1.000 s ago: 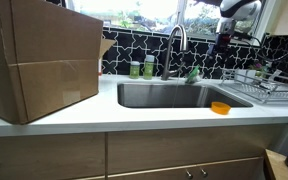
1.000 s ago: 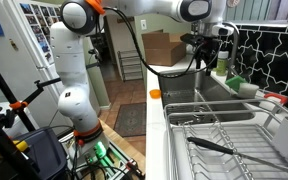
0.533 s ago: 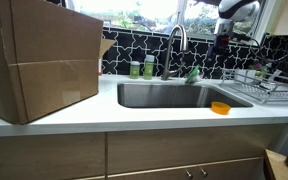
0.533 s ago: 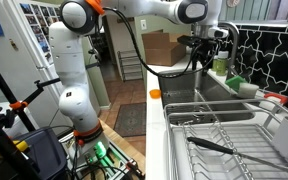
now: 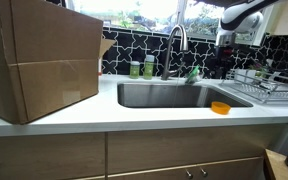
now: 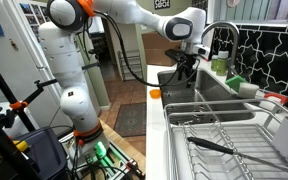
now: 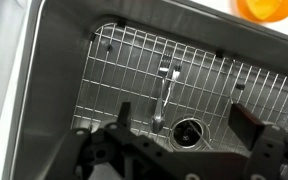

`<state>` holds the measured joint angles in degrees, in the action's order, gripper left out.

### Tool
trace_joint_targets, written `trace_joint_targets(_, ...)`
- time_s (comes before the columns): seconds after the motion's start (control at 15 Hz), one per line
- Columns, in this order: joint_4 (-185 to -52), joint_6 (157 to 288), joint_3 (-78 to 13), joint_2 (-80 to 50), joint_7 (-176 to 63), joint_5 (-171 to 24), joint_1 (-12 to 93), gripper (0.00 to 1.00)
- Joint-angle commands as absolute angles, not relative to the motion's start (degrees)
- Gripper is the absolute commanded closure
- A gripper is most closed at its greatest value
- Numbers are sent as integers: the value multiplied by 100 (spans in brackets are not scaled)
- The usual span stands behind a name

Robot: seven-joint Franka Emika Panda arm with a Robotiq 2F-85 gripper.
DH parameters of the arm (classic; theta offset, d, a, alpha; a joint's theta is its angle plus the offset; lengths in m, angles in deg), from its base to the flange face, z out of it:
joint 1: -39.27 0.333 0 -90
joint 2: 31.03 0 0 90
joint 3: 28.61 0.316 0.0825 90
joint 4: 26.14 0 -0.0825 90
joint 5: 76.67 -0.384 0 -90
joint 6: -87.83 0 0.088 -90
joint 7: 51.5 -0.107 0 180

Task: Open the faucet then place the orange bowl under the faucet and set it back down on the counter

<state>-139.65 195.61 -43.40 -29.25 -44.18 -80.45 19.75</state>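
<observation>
I need to go to the orange bowl on the counter next and close my gripper on the bowl's rim (image 5: pixel 215 103) (image 7: pixel 252 18) nearest the sink.
The faucet (image 5: pixel 177 45) is a tall steel gooseneck behind the sink, and it also shows in an exterior view (image 6: pixel 220 34). The orange bowl (image 5: pixel 220 107) sits on the white counter (image 5: pixel 134 116) at the sink's front rim. It shows in an exterior view (image 6: pixel 155 93) and at the top right of the wrist view (image 7: pixel 267 8). My gripper (image 6: pixel 180 76) hangs over the sink, apart from faucet and bowl. In the wrist view its fingers (image 7: pixel 184 135) are spread wide and empty above the drain.
A steel sink (image 5: pixel 169 95) has a wire grid (image 7: pixel 124 70) on its floor with a thin metal item on it. A big cardboard box (image 5: pixel 39 60), green bottles (image 5: pixel 141 69), a green item (image 5: pixel 193 74) and a dish rack (image 6: pixel 224 130) stand round it.
My gripper has moved away from the faucet area, forward and lower, to above the sink basin. The orange bowl has not moved.
</observation>
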Motion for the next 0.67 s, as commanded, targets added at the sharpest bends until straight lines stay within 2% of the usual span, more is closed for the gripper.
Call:
trace_joint_targets(0.0, -14839, 20160, -4366, -3291, -3840, -8151, 2119, 0)
trace_joint_targets(0.4, -15259, 20662, -4240, -3219, -2550, -8162, 2376, 0)
trace_joint_targets(0.6, -15221, 20483, -4192, -3258, -1658, -8528, 2465, 0)
